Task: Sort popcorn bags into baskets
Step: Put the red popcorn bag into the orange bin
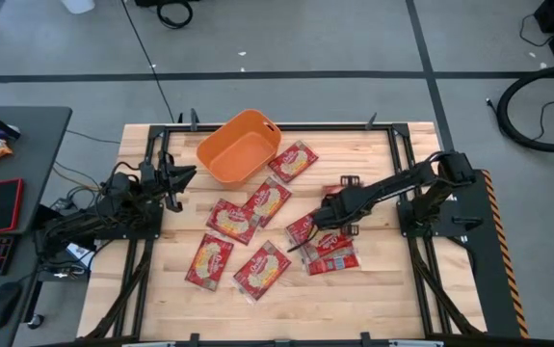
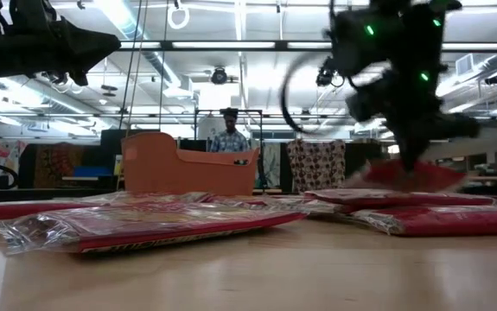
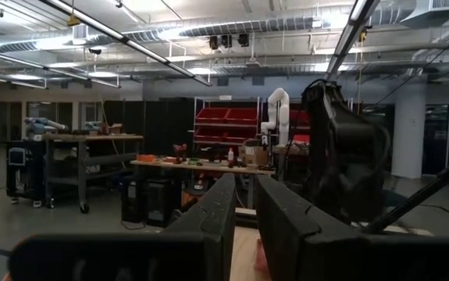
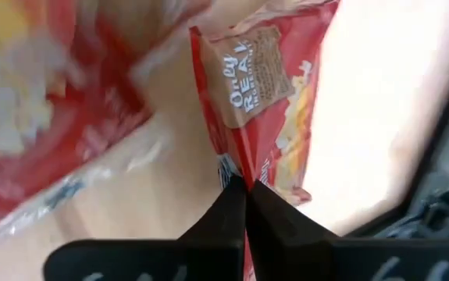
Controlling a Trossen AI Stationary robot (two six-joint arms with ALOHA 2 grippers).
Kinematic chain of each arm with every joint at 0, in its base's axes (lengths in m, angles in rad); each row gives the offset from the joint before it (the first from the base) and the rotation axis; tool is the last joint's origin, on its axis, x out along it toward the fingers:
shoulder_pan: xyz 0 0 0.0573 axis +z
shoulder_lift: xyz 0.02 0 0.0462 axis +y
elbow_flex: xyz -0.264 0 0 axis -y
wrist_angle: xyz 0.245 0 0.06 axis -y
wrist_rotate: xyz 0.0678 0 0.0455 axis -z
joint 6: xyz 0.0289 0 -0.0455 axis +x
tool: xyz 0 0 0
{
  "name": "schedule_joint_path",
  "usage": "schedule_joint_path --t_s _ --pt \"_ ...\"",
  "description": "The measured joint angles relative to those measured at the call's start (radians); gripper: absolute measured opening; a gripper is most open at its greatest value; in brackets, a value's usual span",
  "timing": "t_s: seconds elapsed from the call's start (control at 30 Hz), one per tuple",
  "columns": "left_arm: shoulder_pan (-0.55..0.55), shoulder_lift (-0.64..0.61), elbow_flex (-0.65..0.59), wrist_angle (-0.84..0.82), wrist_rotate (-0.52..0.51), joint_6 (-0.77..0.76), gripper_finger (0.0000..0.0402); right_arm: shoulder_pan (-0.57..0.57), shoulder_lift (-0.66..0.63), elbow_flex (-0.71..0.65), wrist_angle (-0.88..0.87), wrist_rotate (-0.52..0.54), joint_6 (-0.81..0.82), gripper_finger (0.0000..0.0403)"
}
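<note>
The right gripper needs to drop the popcorn bag on the orange basket's bottom (image 1: 240, 157), toward the side facing the other bags.
Several red popcorn bags lie flat on the wooden table (image 1: 373, 289), among them ones at the middle (image 1: 231, 220), the near side (image 1: 262, 270) and beside the basket (image 1: 293, 161). The orange basket (image 1: 241, 146) stands at the far side, and also shows in the low view (image 2: 187, 164). My right gripper (image 1: 317, 224) is over the right-hand group of bags and is shut on one popcorn bag (image 4: 267, 94). My left gripper (image 1: 178, 183) waits at the table's left, level with the basket. It is empty, and its fingers (image 3: 244, 226) stand a narrow gap apart. My right gripper pinches one edge of the popcorn bag (image 4: 244, 168) between its two fingertips, which come at it from above and slant down. The bag shows its printed face past the fingers. In the low view it sits tilted under the gripper (image 2: 404, 177), raised a little above the neighbouring bags.
Two more bags (image 1: 332, 255) lie just under and near the right gripper. Another lies at the near left (image 1: 209, 260). The table's black frame rails (image 1: 392, 145) run along its sides. A desk with a keyboard and a red phone (image 1: 7, 204) stands left of the table. A person (image 2: 228, 134) stands in the room beyond.
</note>
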Motion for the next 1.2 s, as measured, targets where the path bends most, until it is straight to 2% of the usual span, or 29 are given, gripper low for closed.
schedule_joint_path --t_s 0.2,0.3,0.5,0.67,0.77,0.93,1.03,1.2 --pt "0.0 0.0 0.0 0.0 0.0 0.0 0.0057 -0.001 0.0 0.186 0.071 0.145 -0.158 0.0006" --pt "0.0 0.0 0.0 0.0 0.0 0.0 0.0057 -0.006 0.0 0.232 0.229 0.181 -0.309 0.0006" --pt "0.0 0.0 0.0 0.0 0.0 0.0 0.0057 -0.034 0.0 0.237 0.629 0.21 -0.652 0.0006" --pt "0.0 0.0 0.0 0.0 0.0 0.0 0.0057 -0.112 0.0 0.238 0.886 0.101 -0.856 0.0006" --pt "0.0 0.0 0.0 0.0 0.0 0.0 0.0057 -0.167 0.004 0.238 0.995 0.004 -0.905 0.0006" --pt "0.0 0.0 0.0 -0.001 0.001 0.0 0.0057 -0.245 0.059 0.241 1.175 -0.08 -0.931 0.0006" --pt "0.0 0.0 0.0 -0.002 0.0 0.0 0.0057 -0.28 0.122 0.26 1.195 -0.102 -0.936 0.0006" --pt "0.0 0.003 0.0 -0.008 -0.001 0.0 0.0057 -0.328 0.253 0.378 1.157 -0.12 -0.966 0.0006"
